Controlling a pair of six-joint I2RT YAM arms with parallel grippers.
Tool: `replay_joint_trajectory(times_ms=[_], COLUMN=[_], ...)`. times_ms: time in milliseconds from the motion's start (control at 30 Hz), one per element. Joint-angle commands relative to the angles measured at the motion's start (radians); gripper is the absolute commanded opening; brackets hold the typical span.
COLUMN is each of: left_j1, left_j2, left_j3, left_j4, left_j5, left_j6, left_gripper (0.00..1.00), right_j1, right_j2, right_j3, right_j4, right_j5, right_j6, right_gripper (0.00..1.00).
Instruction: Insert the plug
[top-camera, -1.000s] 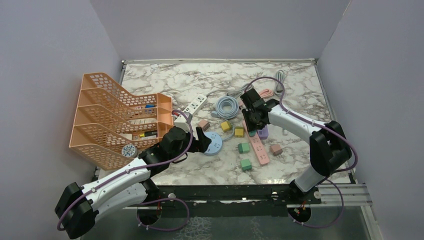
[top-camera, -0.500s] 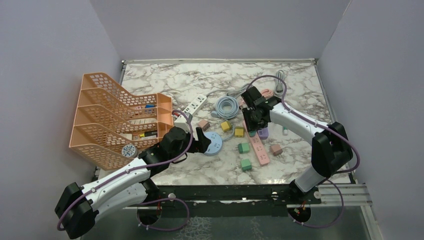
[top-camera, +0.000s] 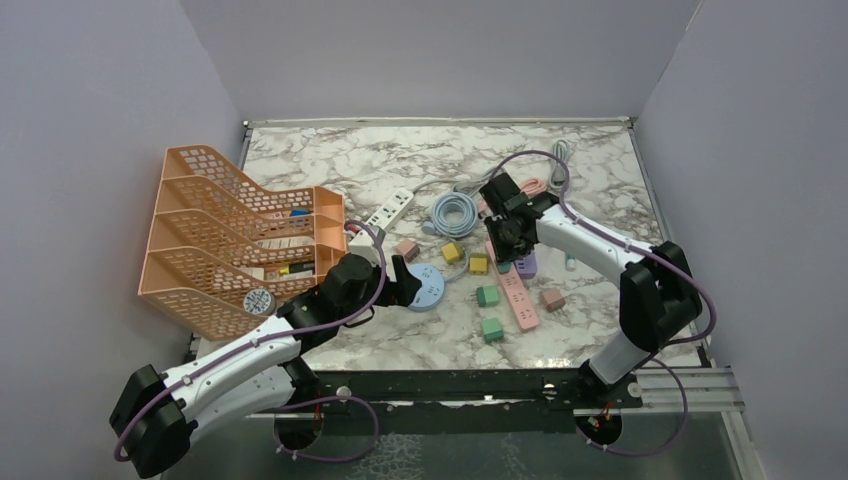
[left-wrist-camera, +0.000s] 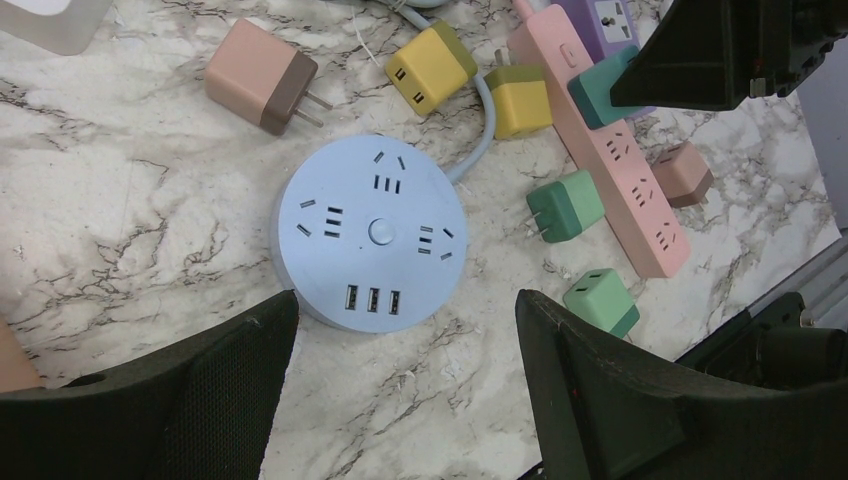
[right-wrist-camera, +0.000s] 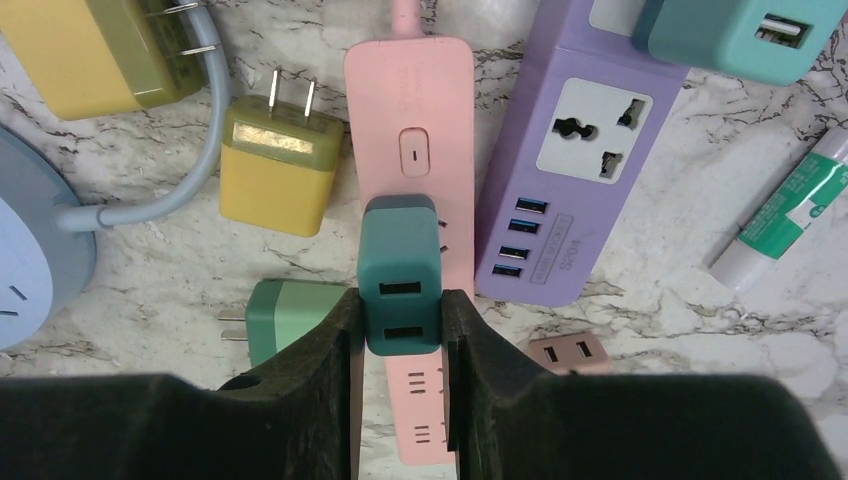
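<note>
Next, I release the teal plug adapter from my right gripper in the pink power strip's socket (top-camera: 502, 255) (right-wrist-camera: 408, 238) closest to its switch.
My right gripper (right-wrist-camera: 400, 320) is shut on a teal plug adapter (right-wrist-camera: 400, 265), its two USB slots facing the camera. It holds the plug upright on the first socket of the pink power strip (right-wrist-camera: 408, 110), just below the strip's switch. How deep the prongs sit is hidden. In the top view the right gripper (top-camera: 503, 243) is over the far end of the pink strip (top-camera: 520, 295). My left gripper (left-wrist-camera: 405, 320) is open and empty, just left of the round blue power hub (left-wrist-camera: 372, 235).
A purple power strip (right-wrist-camera: 570, 170) with another teal adapter lies right of the pink one. Yellow plugs (right-wrist-camera: 280, 165), green plugs (top-camera: 489, 295), a brown plug (left-wrist-camera: 262, 88) and a glue stick (right-wrist-camera: 780, 210) lie around. An orange tray rack (top-camera: 230, 240) stands at the left.
My right gripper has shifted slightly toward the far left with the teal plug in it. The left arm has not moved.
</note>
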Motion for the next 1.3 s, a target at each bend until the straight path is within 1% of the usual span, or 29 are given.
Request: replay_joint_trajectory(times_ms=[0,233,300,367,500,667,733,833,867,900,967,1033,1067,1133,1200,1267], left_j1=[0.002,0.002,0.003,0.002,0.002,0.003,0.002,0.002,0.002,0.002,0.002,0.002,0.002,0.002,0.003,0.002], left_j2=[0.002,0.004,0.006,0.011,0.033,0.078,0.095,0.111,0.115,0.118,0.121,0.124,0.125,0.130,0.136,0.143], left_j3=[0.034,0.037,0.041,0.050,0.066,0.097,0.108,0.121,0.124,0.127,0.130,0.132,0.133,0.135,0.137,0.138], left_j4=[0.009,0.008,0.006,0.004,0.002,0.002,0.002,0.002,0.002,0.002,0.003,0.004,0.005,0.008,0.012,0.021], left_j5=[-0.011,-0.014,-0.016,-0.015,-0.016,-0.011,-0.010,-0.009,-0.008,-0.007,-0.007,-0.005,-0.002,0.006,0.019,0.041], left_j6=[0.015,0.019,0.021,0.024,0.036,0.043,0.046,0.044,0.044,0.045,0.048,0.056,0.061,0.072,0.084,0.095], left_gripper=[0.82,0.82,0.82,0.82,0.83,0.83,0.83,0.83,0.83,0.83,0.83,0.83,0.84,0.85,0.85,0.85], right_j1=[0.002,0.002,0.002,0.002,0.001,-0.002,-0.006,-0.006,-0.006,-0.006,-0.006,-0.006,-0.006,-0.006,-0.007,-0.007], right_j2=[0.145,0.259,0.259,0.224,0.149,0.160,0.178,0.192,0.189,0.181,0.142,0.085,0.051,-0.030,-0.115,-0.199], right_j3=[-0.072,-0.118,-0.120,-0.111,-0.024,0.097,0.125,0.150,0.156,0.157,0.150,0.148,0.143,0.129,0.091,0.015], right_j4=[0.038,0.101,0.118,0.128,0.087,0.029,0.023,0.033,0.031,0.036,0.044,0.037,0.033,0.020,0.008,-0.013], right_j5=[0.004,-0.022,-0.017,0.003,0.119,0.248,0.260,0.213,0.194,0.179,0.149,0.130,0.123,0.117,0.131,0.161], right_j6=[0.028,0.080,0.091,0.110,0.181,0.288,0.323,0.329,0.326,0.321,0.307,0.302,0.300,0.309,0.337,0.386], right_gripper=[0.01,0.01,0.01,0.01,0.01,0.01,0.01,0.02,0.04,0.09,0.24,0.41,0.47,0.54,0.57,0.57])
